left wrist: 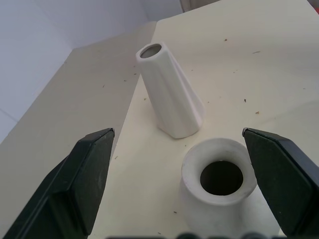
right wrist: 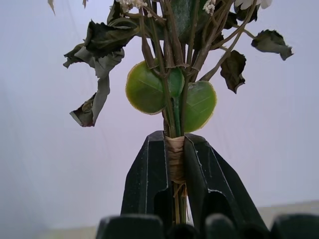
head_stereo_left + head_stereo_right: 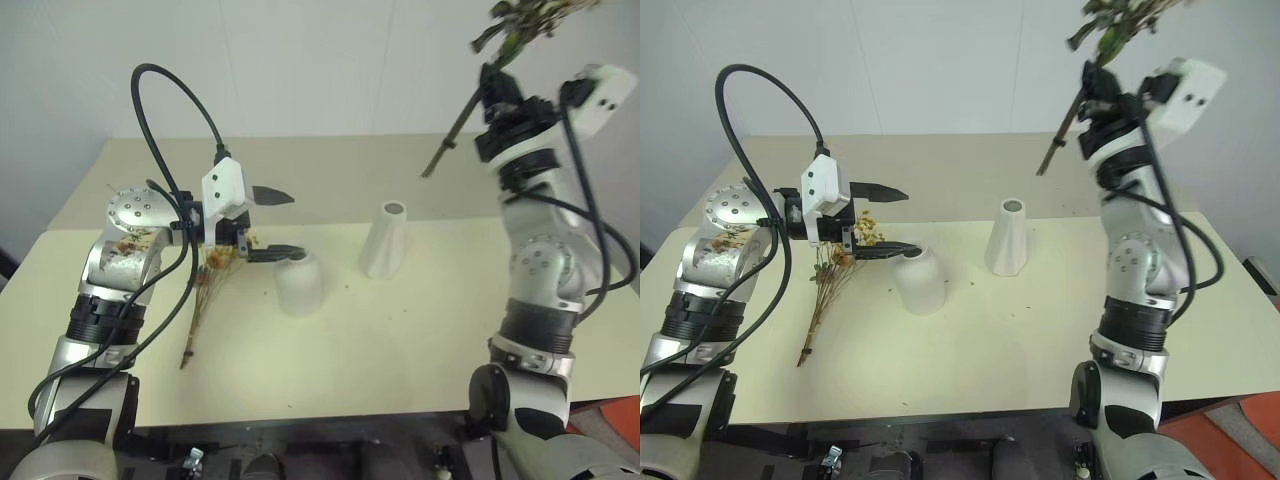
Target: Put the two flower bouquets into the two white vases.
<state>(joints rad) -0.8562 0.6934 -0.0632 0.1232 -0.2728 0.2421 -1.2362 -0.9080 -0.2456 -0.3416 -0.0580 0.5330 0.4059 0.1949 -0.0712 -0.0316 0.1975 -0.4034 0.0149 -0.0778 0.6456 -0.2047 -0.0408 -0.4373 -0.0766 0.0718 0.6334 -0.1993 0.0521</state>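
The robot's right gripper will release the green-leaved bouquet in the opening of the tall tapered vase (image 3: 394,209).
My right gripper (image 2: 175,149) is shut on the taped stems of the green-leaved bouquet (image 3: 520,25), held high above the table's right side with its stem end (image 3: 440,155) slanting down. The yellow bouquet (image 3: 835,275) lies flat on the table at the left. My left gripper (image 3: 278,222) stands open, level, with the short rounded vase (image 3: 298,283) just beyond and below its fingertips. In the left wrist view that vase's mouth (image 1: 222,177) sits between the open fingers. The tall tapered vase (image 3: 385,240) stands upright to the right of the short one.
The cream table (image 3: 400,340) runs back to a white wall. A seam crosses it behind the vases. Small flower crumbs are scattered on the surface. Black cables loop above my left arm.
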